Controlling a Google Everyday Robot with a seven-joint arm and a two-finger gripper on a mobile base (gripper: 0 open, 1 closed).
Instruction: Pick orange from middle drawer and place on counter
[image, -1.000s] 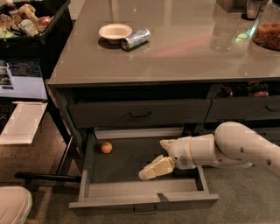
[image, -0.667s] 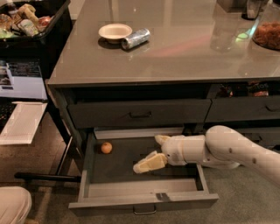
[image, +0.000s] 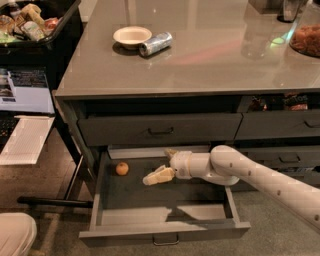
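The open middle drawer has a back corner that my gripper needs to go to next, to close around the middle of the orange (image: 122, 169).
The orange (image: 122, 168) lies on the floor of the pulled-out middle drawer (image: 165, 233), near its back left corner. My gripper (image: 163, 164) reaches into the drawer from the right, a little right of the orange and apart from it. It is open and empty, with one pale finger (image: 157, 176) pointing toward the orange and the other up near the drawer's back. The glossy grey-brown counter (image: 210, 65) runs above the drawers.
A white bowl (image: 132, 36) and a silver-blue can (image: 155, 44) lie on the counter's back left. The shut upper drawer (image: 160, 129) sits right above the open one. A black cart (image: 35, 55) with papers stands to the left. A jar of food (image: 306, 40) is at the counter's right.
My gripper and arm have moved left inside the drawer, closer to the orange. The orange has not moved.
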